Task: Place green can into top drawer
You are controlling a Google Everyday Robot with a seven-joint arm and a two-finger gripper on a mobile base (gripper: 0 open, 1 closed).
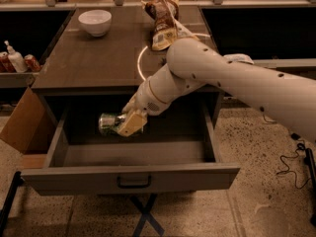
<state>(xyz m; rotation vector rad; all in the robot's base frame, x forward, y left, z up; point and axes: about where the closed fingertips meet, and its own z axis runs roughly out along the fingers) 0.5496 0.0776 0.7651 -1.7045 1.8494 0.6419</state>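
Next, I let go of the green can on the drawer's bottom behind the dark pull handle [122, 136], halfway toward the back. The can is now held above the drawer floor.
The top drawer [128, 177] is pulled open below the brown counter, with a dark pull handle [134, 183] at the centre of its front. My gripper [127, 124] is inside the open drawer's space, left of centre, shut on the green can [109, 122]. The can lies on its side in the grip, its silver end pointing left, held above the drawer floor. The white arm reaches down from the right across the counter's front edge.
A white bowl [95, 21] and a brown snack bag [163, 22] stand on the counter [89, 63]. A cardboard box [22, 127] sits left of the drawer. Red cans and a white bottle [15, 59] are on a shelf at far left. Cables lie on the floor at right.
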